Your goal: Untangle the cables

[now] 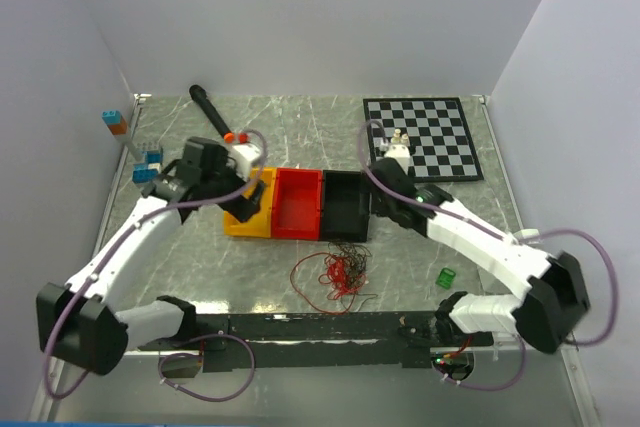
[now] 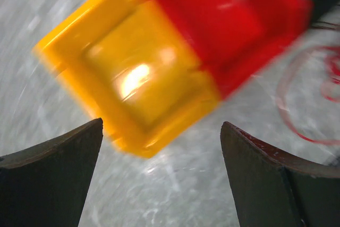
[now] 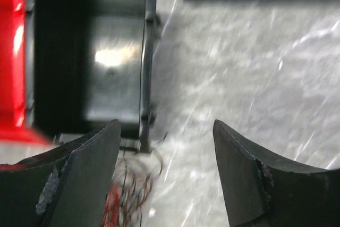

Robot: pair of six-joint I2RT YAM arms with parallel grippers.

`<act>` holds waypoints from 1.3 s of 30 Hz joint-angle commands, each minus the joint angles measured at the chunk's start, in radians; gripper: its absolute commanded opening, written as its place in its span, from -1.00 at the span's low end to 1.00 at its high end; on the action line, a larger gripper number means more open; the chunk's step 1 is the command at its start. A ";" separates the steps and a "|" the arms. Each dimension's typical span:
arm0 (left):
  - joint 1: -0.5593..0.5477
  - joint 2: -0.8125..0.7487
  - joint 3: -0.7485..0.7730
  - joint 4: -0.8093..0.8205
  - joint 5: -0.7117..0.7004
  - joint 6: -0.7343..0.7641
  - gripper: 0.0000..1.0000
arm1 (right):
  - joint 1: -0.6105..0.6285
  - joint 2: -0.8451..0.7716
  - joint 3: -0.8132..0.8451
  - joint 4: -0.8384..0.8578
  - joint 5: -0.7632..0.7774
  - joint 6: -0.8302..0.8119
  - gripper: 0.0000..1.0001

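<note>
My left gripper is going to close on the outer bend [image 1: 297,290] [image 2: 289,123] of the red cable's wide loop, which sticks out from the tangle near the red bin.
The cables [image 1: 335,272] lie in a loose tangle of red, orange and dark loops on the marble table, just in front of the black bin [image 1: 345,205]. My right gripper [image 1: 380,215] hovers beside that bin's right wall, open and empty. In the right wrist view the gripper [image 3: 166,128] has the dark and red cables [image 3: 127,190] by its left finger. My left gripper [image 1: 255,197] hangs over the yellow bin [image 1: 248,215], open and empty. The left wrist view is blurred. In it the gripper [image 2: 162,136] is above the yellow bin, with a red cable loop [image 2: 297,110] at the right.
Yellow, red [image 1: 298,202] and black bins stand in a row mid-table. A chessboard [image 1: 425,137] with small pieces [image 1: 398,139] lies at the back right. A green cube [image 1: 446,278] sits front right. A black stick [image 1: 210,107] and blue blocks [image 1: 150,162] are at the back left.
</note>
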 commanded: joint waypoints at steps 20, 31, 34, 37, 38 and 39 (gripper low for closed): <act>-0.828 0.215 -0.058 -0.061 -0.038 0.330 0.93 | 0.042 -0.210 -0.314 0.024 -0.421 0.211 0.46; -0.894 0.297 -0.171 0.178 -0.113 0.309 0.94 | 0.025 -0.231 -0.288 -0.012 -0.394 0.228 0.46; -0.902 0.314 -0.185 0.219 -0.137 0.318 0.68 | 0.018 -0.255 -0.305 -0.012 -0.396 0.237 0.46; -0.903 0.318 -0.178 0.227 -0.142 0.312 0.16 | 0.011 -0.264 -0.322 -0.009 -0.399 0.243 0.45; -0.903 0.317 -0.175 0.227 -0.142 0.306 -0.06 | 0.010 -0.262 -0.325 -0.006 -0.402 0.246 0.44; -0.905 0.318 -0.171 0.230 -0.147 0.298 -0.28 | 0.008 -0.259 -0.328 -0.003 -0.407 0.245 0.44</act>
